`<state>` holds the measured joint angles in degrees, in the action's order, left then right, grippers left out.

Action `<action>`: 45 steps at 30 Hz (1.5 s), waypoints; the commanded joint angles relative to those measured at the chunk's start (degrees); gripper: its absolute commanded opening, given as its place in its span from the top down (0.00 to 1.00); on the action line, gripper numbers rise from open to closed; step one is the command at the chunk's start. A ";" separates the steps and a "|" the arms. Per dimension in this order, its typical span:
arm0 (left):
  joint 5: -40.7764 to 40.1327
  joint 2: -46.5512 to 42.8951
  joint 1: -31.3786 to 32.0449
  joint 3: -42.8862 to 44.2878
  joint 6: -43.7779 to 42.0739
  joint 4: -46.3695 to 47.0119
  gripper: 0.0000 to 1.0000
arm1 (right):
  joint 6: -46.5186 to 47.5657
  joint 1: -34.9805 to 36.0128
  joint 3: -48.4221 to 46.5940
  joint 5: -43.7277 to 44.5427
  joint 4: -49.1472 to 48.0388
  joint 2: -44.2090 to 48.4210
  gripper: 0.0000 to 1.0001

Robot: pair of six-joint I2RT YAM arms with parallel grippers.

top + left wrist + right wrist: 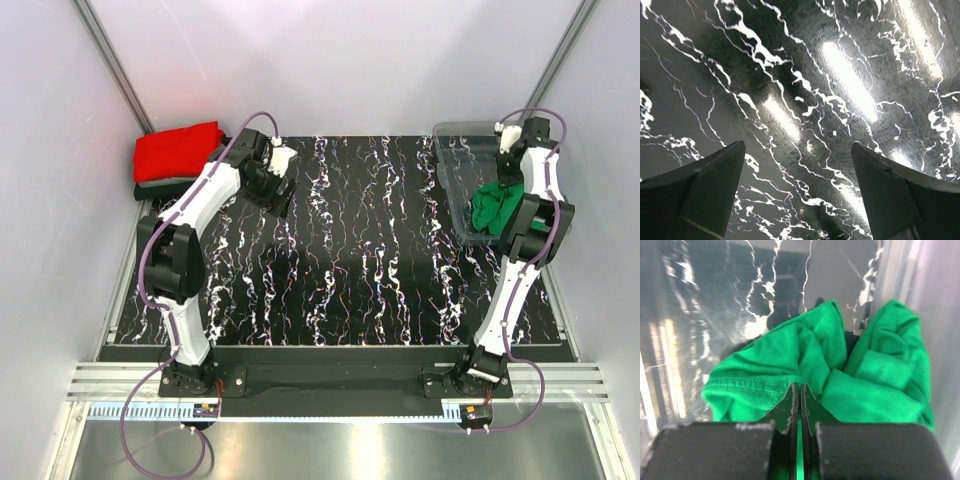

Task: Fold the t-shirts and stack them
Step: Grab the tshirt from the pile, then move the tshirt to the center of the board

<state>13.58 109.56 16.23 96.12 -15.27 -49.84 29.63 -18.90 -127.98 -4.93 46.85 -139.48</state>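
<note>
The loose end of the green t-shirt is to lie at the middle of the black mat [322,245]. Once it lies there, my left gripper next closes on it.
A bright green t-shirt [765,365] lies crumpled in the clear plastic bin [452,160] at the back right, also seen in the top view [493,207]. My right gripper [800,386] points down into the bin, shut, its tips pinching the shirt's stitched hem, with folds bunching at the tips. A folded red t-shirt [178,150] rests on a dark folded one [158,188] at the back left corner. My left gripper [797,146] hangs open over the bare marbled mat with nothing between its fingers, just right of that stack [277,188].
The black mat with white veins [360,270] covers the table between the arms. The bin's clear walls [892,285] stand close around the right gripper. Grey enclosure walls and metal posts [110,60] border the back and sides.
</note>
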 commanded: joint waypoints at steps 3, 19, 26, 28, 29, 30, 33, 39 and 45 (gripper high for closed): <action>-1.98 0.31 0.82 3.38 -1.08 1.07 0.06 | -2.29 2.80 -9.63 -6.49 1.66 15.18 1.00; -4.69 -0.40 -4.36 14.01 5.25 -2.00 0.01 | 7.45 30.92 -24.24 -17.75 -3.86 34.71 1.00; -4.62 -1.80 -6.38 11.73 6.48 -1.84 0.01 | 4.48 37.96 -30.48 -18.80 -10.10 34.54 1.00; -5.67 -1.98 -6.82 10.76 5.95 -1.75 0.01 | 2.29 38.32 -31.19 -19.06 -13.17 34.54 1.00; -5.67 -2.07 -7.00 10.32 5.69 -1.83 0.01 | 1.84 38.41 -31.10 -18.98 -13.80 34.63 1.00; -5.59 -2.15 -7.26 10.23 5.34 -1.83 0.01 | 1.32 38.32 -31.10 -18.80 -14.59 34.54 1.00; -5.41 -2.15 -7.70 10.14 5.25 -1.75 0.01 | 0.35 38.41 -29.96 -19.85 -15.29 34.10 1.00; -6.37 -1.72 -7.79 10.58 4.63 -1.57 0.02 | -3.87 38.58 -25.85 -23.63 -16.27 32.52 1.00; -2.61 -1.10 -7.79 10.32 2.27 -1.83 0.08 | 3.66 38.50 9.89 -18.64 -19.06 39.54 1.00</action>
<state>8.62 109.67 8.38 106.21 -10.76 -52.73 28.88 19.25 -132.29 -26.94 29.36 -100.44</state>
